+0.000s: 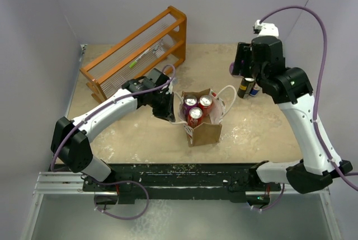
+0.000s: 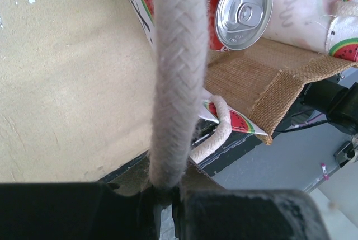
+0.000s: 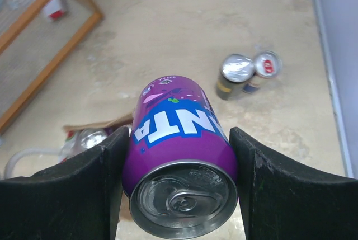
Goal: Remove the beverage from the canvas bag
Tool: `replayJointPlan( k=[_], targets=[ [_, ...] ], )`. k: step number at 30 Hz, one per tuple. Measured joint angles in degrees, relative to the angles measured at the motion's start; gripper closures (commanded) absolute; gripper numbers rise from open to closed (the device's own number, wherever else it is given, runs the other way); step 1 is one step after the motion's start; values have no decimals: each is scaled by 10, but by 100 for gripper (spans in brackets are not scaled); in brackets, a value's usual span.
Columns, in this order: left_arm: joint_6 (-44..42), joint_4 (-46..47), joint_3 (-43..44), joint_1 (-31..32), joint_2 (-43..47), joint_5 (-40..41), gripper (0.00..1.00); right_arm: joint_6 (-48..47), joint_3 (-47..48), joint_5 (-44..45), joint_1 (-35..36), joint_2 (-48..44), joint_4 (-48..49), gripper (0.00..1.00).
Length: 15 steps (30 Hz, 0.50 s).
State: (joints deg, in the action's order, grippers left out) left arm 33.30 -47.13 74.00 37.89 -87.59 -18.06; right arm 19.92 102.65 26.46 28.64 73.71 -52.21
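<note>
The purple Fanta can, now held clear of the table, will go down from my right gripper onto the table (image 1: pixel 243 105) (image 3: pixel 229 118) just in front of the black can.
The canvas bag (image 1: pixel 205 131) stands mid-table, tan with white loop handles, holding three upright cans (image 1: pixel 194 114). My left gripper (image 1: pixel 166 109) is shut on the bag's left white rope handle (image 2: pixel 176 83) at the bag's left side. In the left wrist view a red Coke can (image 2: pixel 240 8) shows inside the bag (image 2: pixel 251 78). My right gripper (image 1: pixel 238 69) is raised to the right of the bag, behind it. It is shut on a purple Fanta can (image 3: pixel 182 139), held between both fingers (image 3: pixel 72 189) clear of the table. The bag's edge (image 3: pixel 98 123) shows below it.
An orange wooden rack (image 1: pixel 140 50) stands at the back left, also in the right wrist view (image 3: pixel 50 33). Two cans stand on the table right of the bag (image 1: pixel 246 88), under my right gripper, and show in the right wrist view (image 3: pixel 235 75). Grey walls enclose the table.
</note>
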Motion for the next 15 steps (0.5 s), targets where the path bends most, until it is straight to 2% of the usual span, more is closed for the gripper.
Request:
replayJointPlan(
  k=[7,15],
  targets=[
    [-2,-4,8,0,-8,-2,100,26,-25,-8,-133,32,-4,100],
    [-15,-5,25,0,-42,-16,100,68,-188,-52,-209,26,1,100]
  ],
)
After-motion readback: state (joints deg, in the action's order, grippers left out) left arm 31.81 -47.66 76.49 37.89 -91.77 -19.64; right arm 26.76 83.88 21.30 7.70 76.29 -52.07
